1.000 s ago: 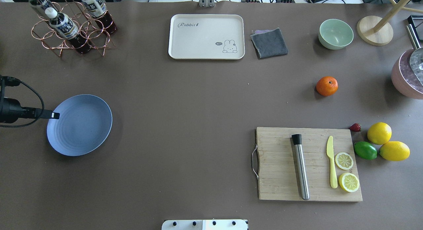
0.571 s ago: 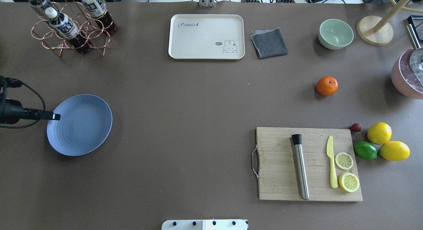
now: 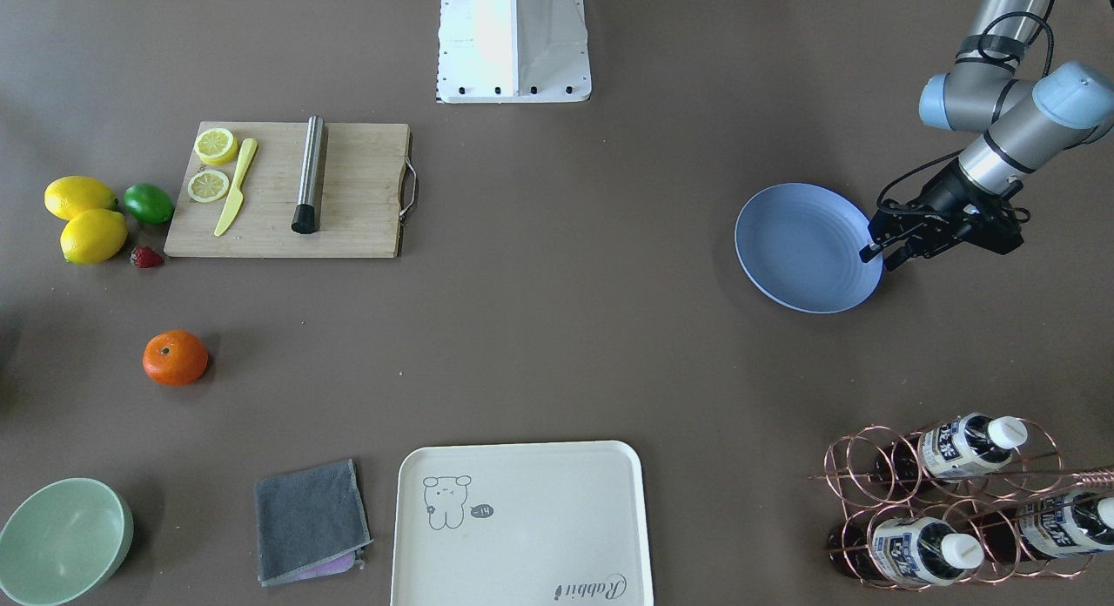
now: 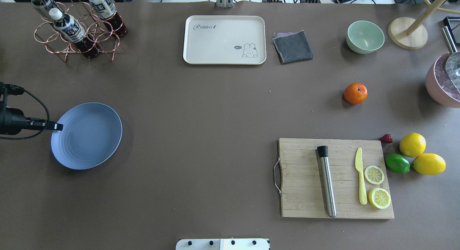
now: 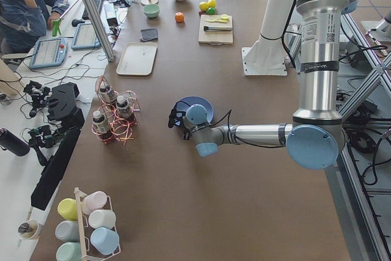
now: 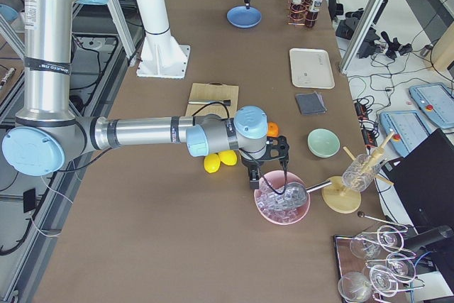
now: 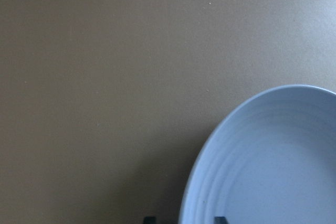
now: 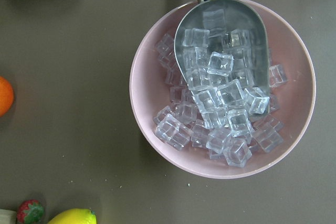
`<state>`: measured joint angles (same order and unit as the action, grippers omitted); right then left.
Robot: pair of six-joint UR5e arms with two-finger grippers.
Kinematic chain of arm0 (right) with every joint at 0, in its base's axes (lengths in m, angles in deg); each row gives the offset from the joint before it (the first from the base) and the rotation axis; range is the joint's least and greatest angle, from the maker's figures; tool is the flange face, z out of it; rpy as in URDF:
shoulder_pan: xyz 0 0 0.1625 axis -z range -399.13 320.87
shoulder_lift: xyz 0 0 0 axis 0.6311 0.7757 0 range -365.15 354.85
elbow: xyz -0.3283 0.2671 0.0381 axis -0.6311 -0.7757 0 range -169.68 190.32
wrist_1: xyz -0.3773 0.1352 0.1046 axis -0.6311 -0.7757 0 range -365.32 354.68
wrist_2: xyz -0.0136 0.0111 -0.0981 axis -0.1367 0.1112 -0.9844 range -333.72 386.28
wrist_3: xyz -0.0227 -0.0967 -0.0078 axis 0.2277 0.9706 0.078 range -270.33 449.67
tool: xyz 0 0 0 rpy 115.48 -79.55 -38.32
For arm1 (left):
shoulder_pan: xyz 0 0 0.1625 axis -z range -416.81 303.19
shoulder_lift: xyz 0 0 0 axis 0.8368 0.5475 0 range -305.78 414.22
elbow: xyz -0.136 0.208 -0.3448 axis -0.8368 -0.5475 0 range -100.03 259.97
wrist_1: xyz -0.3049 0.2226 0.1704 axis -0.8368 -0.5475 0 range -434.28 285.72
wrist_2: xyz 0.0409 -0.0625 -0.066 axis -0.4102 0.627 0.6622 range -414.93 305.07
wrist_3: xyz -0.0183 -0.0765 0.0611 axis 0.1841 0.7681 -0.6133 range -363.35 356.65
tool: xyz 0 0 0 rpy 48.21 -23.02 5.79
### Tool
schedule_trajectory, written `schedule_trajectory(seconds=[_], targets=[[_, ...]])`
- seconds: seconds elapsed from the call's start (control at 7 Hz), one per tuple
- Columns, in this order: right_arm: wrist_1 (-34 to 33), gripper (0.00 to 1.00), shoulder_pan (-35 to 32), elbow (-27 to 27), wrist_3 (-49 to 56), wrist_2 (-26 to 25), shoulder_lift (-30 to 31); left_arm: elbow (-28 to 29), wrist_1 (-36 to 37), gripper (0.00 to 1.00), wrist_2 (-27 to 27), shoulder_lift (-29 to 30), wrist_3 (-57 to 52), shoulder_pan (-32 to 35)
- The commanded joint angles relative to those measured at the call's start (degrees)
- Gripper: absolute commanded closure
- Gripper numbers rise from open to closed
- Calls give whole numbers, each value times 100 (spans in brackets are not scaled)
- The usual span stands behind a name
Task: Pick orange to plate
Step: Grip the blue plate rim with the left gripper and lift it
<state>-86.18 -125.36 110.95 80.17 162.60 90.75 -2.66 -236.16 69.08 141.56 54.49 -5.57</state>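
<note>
Next, my left gripper should close on the rim of the periwinkle plate, then carry it to the spot on the brown table [image 3: 513,308] between the cream tray and white base.
The orange [image 4: 355,93] sits alone on the brown table at the right, beyond the cutting board, and also shows as the orange [image 3: 175,358] and at the left edge as the orange [image 8: 4,95]. The periwinkle plate [image 4: 86,135] lies far left, with nothing on it. My left gripper [image 4: 59,126] is low at the plate's left rim. In the left wrist view its open fingers straddle the rim of the plate [image 7: 273,161]. My right gripper [image 6: 266,168] hangs over the pink ice bowl, just right of the orange; I cannot tell whether it is open or shut.
A pink bowl [image 8: 147,77] of ice with a metal scoop lies under the right wrist. Two lemons [image 4: 412,144], a lime [image 4: 397,163] and a strawberry lie beside the cutting board [image 4: 305,178]. At the back are a bottle rack [image 4: 77,31], a cream tray [image 4: 224,40], a grey cloth [image 4: 293,46] and a green bowl [image 4: 365,37].
My left gripper has stayed at the plate's rim. The orange and the plate have not moved.
</note>
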Motion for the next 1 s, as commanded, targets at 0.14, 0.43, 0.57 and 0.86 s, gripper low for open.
schedule_trajectory(seconds=[0.14,0.43,0.57,0.86], targets=[[0,0,0,9,0,0,8,-182,-46,100,70,2,43,9],[0,0,0,17,0,9,8,-620,24,100,10,438,1895,35],[0,0,0,17,0,9,8,-640,42,100,-26,850,2446,-26],[0,0,0,17,0,18,8,-666,731,100,-883,1518,2486,-744]])
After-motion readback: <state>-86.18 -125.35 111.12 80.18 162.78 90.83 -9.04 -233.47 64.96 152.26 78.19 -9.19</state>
